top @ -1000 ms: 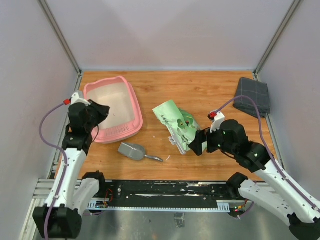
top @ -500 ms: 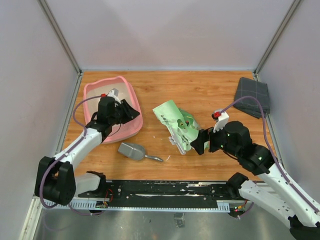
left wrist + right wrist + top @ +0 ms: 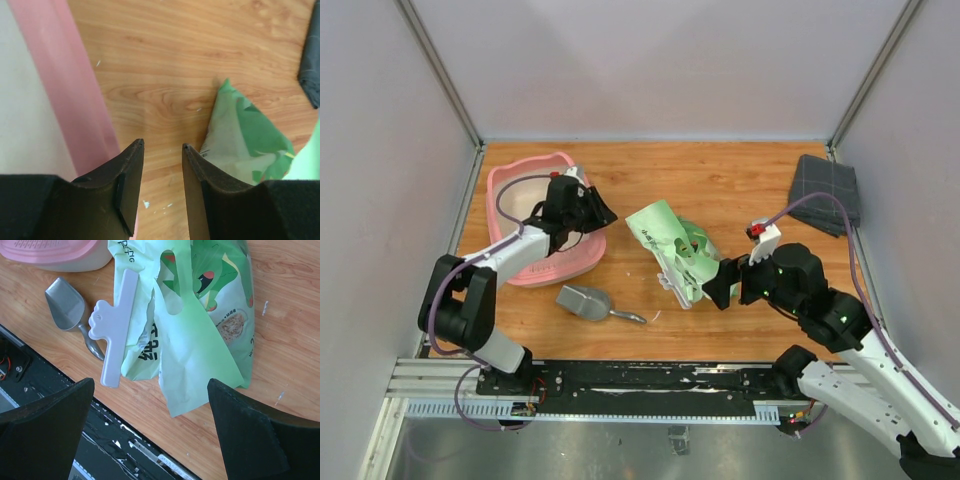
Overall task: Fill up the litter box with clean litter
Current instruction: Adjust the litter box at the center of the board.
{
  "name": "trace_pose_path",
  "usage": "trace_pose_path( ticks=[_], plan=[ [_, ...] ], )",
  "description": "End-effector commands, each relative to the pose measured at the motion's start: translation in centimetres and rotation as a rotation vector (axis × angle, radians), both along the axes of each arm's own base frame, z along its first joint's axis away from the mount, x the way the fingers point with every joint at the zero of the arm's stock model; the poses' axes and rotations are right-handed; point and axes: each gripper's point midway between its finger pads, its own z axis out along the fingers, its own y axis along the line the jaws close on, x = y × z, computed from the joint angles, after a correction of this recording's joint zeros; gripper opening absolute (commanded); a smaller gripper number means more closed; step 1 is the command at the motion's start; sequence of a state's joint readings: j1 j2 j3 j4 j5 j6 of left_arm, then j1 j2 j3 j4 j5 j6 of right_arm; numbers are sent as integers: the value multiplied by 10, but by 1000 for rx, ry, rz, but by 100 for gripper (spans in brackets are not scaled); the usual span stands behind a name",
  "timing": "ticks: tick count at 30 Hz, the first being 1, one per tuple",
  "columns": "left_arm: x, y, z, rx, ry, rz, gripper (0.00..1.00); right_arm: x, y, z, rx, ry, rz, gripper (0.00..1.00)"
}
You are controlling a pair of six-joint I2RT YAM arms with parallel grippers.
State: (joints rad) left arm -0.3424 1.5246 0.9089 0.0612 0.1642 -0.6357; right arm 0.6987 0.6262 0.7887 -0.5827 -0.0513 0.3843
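The robot's right gripper should next go to the paw-shaped tab [image 3: 664,281] [image 3: 101,321] of the white clip on the light green bag and close there.
The pink litter box [image 3: 523,184] stands at the far left, its pale cream inside [image 3: 25,125] bare. No clean litter shows. My left gripper [image 3: 600,213] hovers over the box's right rim [image 3: 75,100], pointing toward the bag; its jaws stand partly open [image 3: 162,146] with only wood between them. A light green printed bag [image 3: 670,245] lies crumpled mid-table, with a white clip [image 3: 115,335] on its near end. My right gripper [image 3: 710,290] sits just right of the bag, wide open [image 3: 150,382] and empty, above the bag's near edge.
A grey metal scoop [image 3: 585,302] lies on the wood between the box and the bag, near the front edge. A folded grey cloth [image 3: 825,192] rests at the far right. The black rail [image 3: 30,375] runs along the table's near edge.
My left arm has swung from the box's left side across it to its right rim, and its jaws have parted. The right arm has barely shifted.
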Motion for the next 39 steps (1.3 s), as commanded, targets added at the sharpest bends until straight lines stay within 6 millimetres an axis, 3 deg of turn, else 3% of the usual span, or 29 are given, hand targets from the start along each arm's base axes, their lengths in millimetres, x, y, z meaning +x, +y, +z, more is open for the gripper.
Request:
trace_pose_path(
  ticks=[1, 5, 13, 18, 21, 26, 32, 34, 37, 39],
  plan=[
    [-11, 13, -9, 93, 20, 37, 42, -2, -2, 12, -10, -42, 14, 99],
    [-33, 44, -20, 182, 55, 132, 44, -1, -5, 9, -31, -40, 5, 99],
    [-77, 85, -40, 288, 105, 231, 45, 0, -14, 2, -36, 12, -74, 99],
    [-99, 102, -32, 304, 92, 275, 45, 1, -16, -11, -31, 79, -147, 99],
    [-103, 91, -9, 223, 13, 230, 47, 4, -17, -17, -28, 112, -197, 99],
    [-102, 51, 55, 55, -194, 35, 56, 15, -26, -19, -4, 120, -335, 99],
    [-86, 12, 131, 62, -596, -252, 56, 18, -22, -15, 92, 121, -379, 99],
    [-84, -4, 150, 94, -714, -380, 61, 17, -19, -14, 125, 109, -363, 99],
    [-68, -27, 144, 134, -701, -542, 65, 14, -9, -12, 117, 76, -265, 99],
    [-63, -39, 125, 158, -631, -665, 66, 11, -1, -9, 80, 39, -158, 98]
  ],
)
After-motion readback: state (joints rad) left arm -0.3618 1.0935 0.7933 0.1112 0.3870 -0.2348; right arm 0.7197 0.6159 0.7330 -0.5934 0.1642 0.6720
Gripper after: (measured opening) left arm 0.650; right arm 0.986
